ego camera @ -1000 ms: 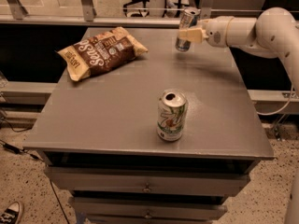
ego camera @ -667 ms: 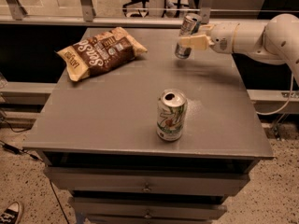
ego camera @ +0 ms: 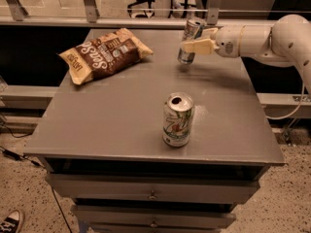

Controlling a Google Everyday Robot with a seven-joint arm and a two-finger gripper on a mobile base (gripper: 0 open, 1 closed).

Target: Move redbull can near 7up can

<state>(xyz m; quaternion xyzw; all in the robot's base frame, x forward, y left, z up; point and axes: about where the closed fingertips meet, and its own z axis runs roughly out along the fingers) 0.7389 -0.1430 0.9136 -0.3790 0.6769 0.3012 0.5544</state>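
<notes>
I should set the redbull can on the grey table (ego camera: 211,129) with my gripper, beside the 7up can, on the arm's side. The redbull can is now tilted just above the tabletop.
The redbull can (ego camera: 189,39) is a slim silver can, tilted, held at the far right of the grey table (ego camera: 112,115). My gripper (ego camera: 195,43) reaches in from the right on a white arm and is shut on the redbull can, its base just above the tabletop. The 7up can (ego camera: 178,119) is a wider white can with green lettering. It stands upright near the front middle of the table, well in front of the gripper.
A brown snack bag (ego camera: 104,54) lies at the far left of the table. Drawers (ego camera: 150,194) sit under the tabletop. A railing and chair legs stand behind the table. A shoe (ego camera: 9,222) shows at the bottom left floor.
The gripper has moved the redbull can a short way over the table and slightly lower; the arm has shifted a little. The 7up can and the bag have not moved.
</notes>
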